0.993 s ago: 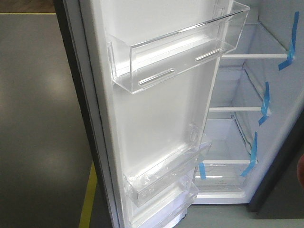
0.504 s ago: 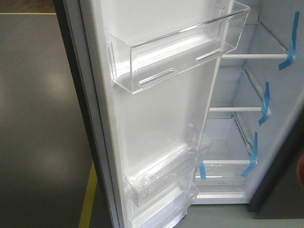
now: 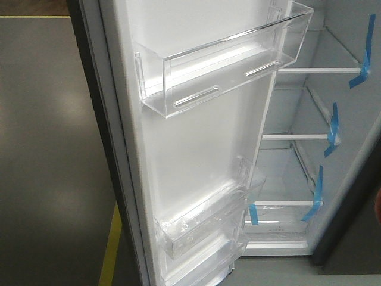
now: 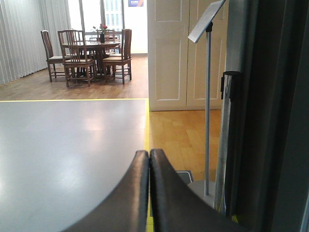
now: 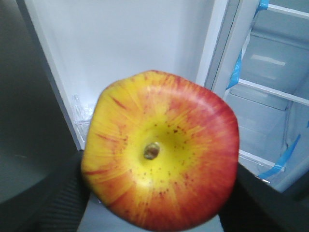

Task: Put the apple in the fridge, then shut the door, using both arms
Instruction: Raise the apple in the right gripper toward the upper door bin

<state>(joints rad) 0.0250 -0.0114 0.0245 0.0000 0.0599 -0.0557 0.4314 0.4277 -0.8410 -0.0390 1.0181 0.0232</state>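
Next, my right gripper lets go of the apple in the door's clear upper bin [image 3: 240, 47], toward the end of the bin that is nearer the fridge shelves.
The apple [image 5: 159, 154], red with a yellow centre and stem dimple, fills the right wrist view. My right gripper [image 5: 159, 198] is shut on it, with a dark finger on each side. In the front view a red sliver of the apple [image 3: 378, 210] shows at the right edge. The door [image 3: 190, 149] stands wide open, its white lining and clear bins facing me. The fridge [image 3: 286, 173] shows white shelves with blue tape [image 3: 332, 128]. My left gripper [image 4: 149, 154] is shut and empty, beside the door's dark outer face [image 4: 270, 121].
A clear upper bin [image 3: 226, 59] juts out from the door, and lower bins [image 3: 202, 220] sit near its foot. Grey floor with a yellow line [image 3: 110, 250] lies left of the door. A sign stand [image 4: 208, 96] and a dining table with chairs [image 4: 89, 53] stand beyond.
The red sliver of apple at the front view's right edge has shrunk slightly towards the edge. The door and fridge have not moved.
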